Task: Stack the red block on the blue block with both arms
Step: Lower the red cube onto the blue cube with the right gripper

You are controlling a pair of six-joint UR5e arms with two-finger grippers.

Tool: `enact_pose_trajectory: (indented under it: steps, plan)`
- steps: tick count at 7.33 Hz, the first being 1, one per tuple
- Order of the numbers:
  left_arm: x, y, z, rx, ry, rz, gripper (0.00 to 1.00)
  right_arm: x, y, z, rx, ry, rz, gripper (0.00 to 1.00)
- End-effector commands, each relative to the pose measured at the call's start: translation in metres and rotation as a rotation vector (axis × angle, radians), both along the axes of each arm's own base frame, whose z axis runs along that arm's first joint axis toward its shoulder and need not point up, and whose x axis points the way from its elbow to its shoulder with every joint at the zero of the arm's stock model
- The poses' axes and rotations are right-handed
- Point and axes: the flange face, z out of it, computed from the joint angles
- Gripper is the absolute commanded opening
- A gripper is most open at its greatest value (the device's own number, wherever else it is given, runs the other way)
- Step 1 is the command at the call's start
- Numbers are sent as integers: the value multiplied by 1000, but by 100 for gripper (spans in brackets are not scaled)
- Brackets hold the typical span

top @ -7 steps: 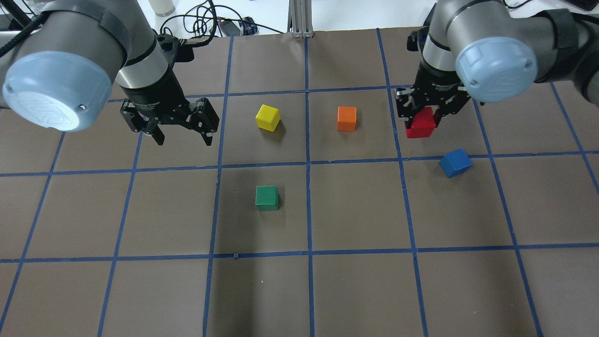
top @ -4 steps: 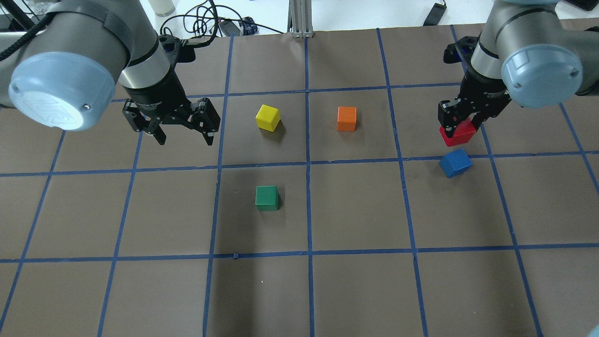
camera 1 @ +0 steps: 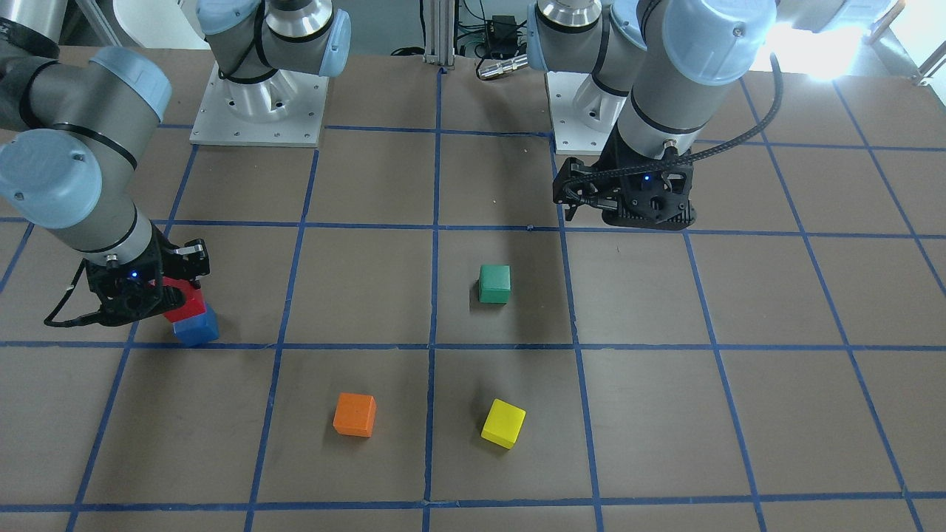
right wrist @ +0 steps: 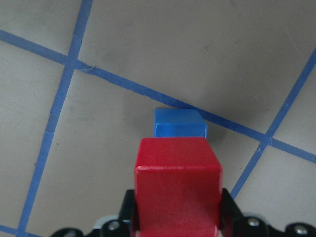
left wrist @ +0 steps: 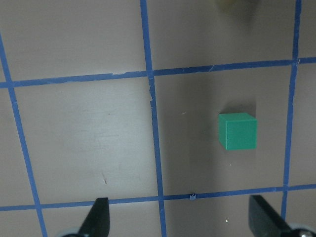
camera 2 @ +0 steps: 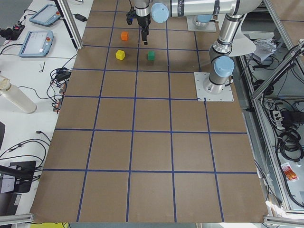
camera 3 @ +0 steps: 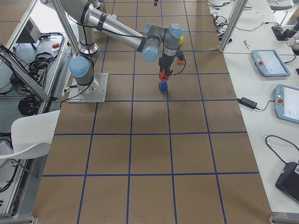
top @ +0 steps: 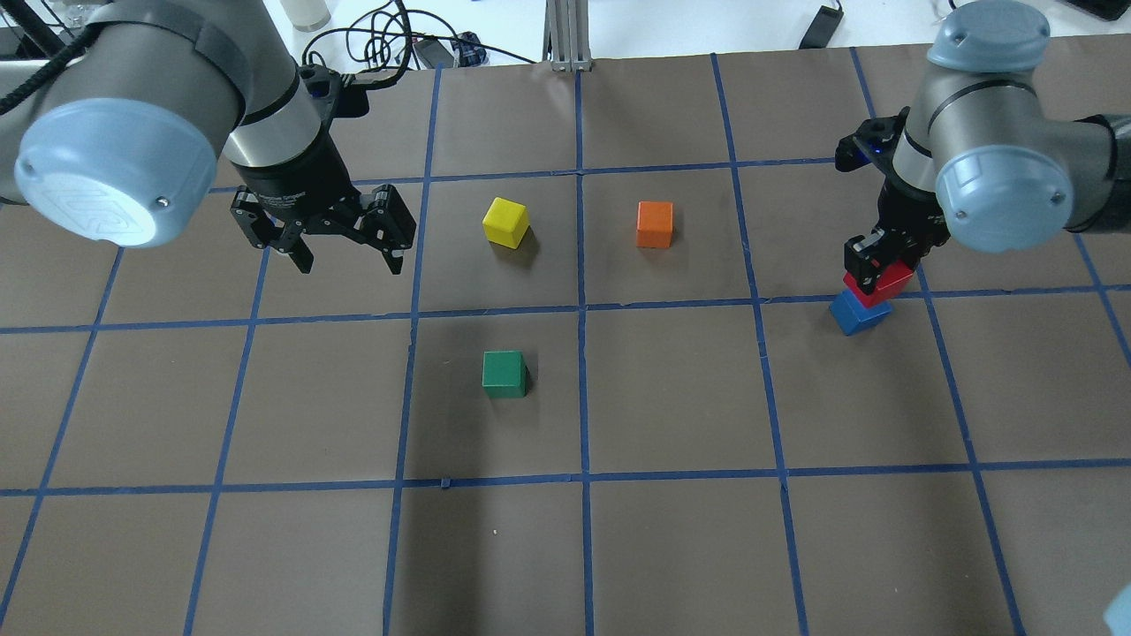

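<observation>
Next, my right gripper lets go of the red block on top of the blue block [camera 1: 182, 309] [right wrist: 180, 131] beside the blue tape line. The red block is now held just above it.
My right gripper [top: 876, 268] is shut on the red block [top: 886, 286] and holds it just above the blue block [top: 857, 314], which rests on the table on a blue tape line. In the right wrist view the red block [right wrist: 177, 182] sits between the fingers with the blue block [right wrist: 178, 123] just beyond and below it. In the front-facing view the red block [camera 1: 185, 303] overlaps the top of the blue block [camera 1: 198, 327]. I cannot tell whether they touch. My left gripper [top: 340, 252] is open and empty, high over the table's left side.
A green cube [top: 504, 373] lies in the middle, a yellow cube [top: 506, 221] and an orange cube [top: 655, 224] further back. The green cube also shows in the left wrist view [left wrist: 238, 131]. Blue tape lines grid the brown table [top: 671, 397].
My right gripper has carried the red block to the right and toward the camera, from beside the orange cube's square to just over the blue block. The left arm has barely moved.
</observation>
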Motion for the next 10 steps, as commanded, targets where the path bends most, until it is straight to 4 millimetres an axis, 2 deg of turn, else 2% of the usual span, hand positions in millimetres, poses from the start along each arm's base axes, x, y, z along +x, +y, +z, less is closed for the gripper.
enact_pose_trajectory:
  steps: [1,3,5,10]
  plan:
    - [0,-1,-1,1,1,3,100,-29,-1,-10,2,-18,-46,0]
    - [0,-1,-1,1,1,3,100,-26,-1,-13,-1,-22,-153,0]
    - [0,-1,-1,1,1,3,100,-17,1,-18,-6,-81,-175,0]
    - [0,-1,-2,4,1,3,100,-19,-1,-25,14,-72,-100,0]
